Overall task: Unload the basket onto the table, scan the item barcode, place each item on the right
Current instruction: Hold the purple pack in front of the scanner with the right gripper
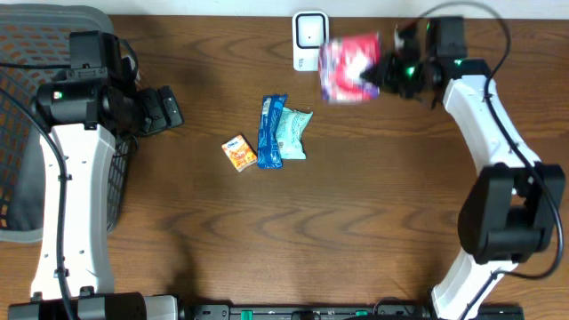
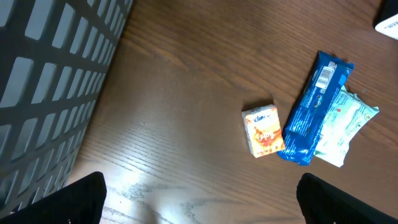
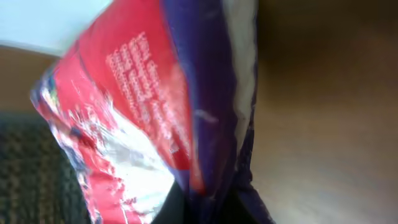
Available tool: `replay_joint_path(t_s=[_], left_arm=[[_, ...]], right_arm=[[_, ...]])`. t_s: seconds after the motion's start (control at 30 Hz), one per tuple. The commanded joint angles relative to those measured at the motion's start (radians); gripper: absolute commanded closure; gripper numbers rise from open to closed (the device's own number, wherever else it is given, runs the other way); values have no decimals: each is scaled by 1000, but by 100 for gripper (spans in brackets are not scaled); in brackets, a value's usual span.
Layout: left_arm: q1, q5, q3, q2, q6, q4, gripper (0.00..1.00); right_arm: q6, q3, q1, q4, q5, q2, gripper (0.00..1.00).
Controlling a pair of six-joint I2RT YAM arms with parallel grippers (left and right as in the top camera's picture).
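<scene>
The robot's right gripper needs to release the purple pack on bare wood (image 1: 544, 130) by the edge farthest from the basket. The pack is now held beside the barcode scanner.
My right gripper (image 1: 384, 71) is shut on a red, white and purple snack bag (image 1: 348, 67), held in the air at the back of the table right beside the white barcode scanner (image 1: 308, 39). In the right wrist view the bag (image 3: 155, 106) fills the frame, pinched at its purple edge; no barcode is readable. My left gripper (image 1: 173, 108) stands open over bare wood at the left, nothing between its fingers (image 2: 81, 196).
Three items lie mid-table: a small orange box (image 1: 239, 152), a blue wrapper (image 1: 271, 132) and a pale green packet (image 1: 292, 133). A dark mesh basket (image 1: 27, 107) stands at the left edge, under the left arm.
</scene>
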Motion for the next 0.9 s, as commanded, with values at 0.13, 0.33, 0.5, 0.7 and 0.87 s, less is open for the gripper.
replay_joint_path(t_s=[0.13,0.33,0.5,0.7,0.87], left_arm=[[3,-10,2,-1,5,-3,2],[3,-10,2,-1,5,-3,2],[3,-10,2,-1,5,-3,2],[3,-10,2,-1,5,-3,2],[3,-10,2,-1,5,-3,2]], right_arm=[[324,19,81,252,62,18,99],[436,19,172,521,198,114,99],[438,19,185,543,323,156,99],[404,19,171,565,351,163,99],[405,19,179,596,377,167,99]])
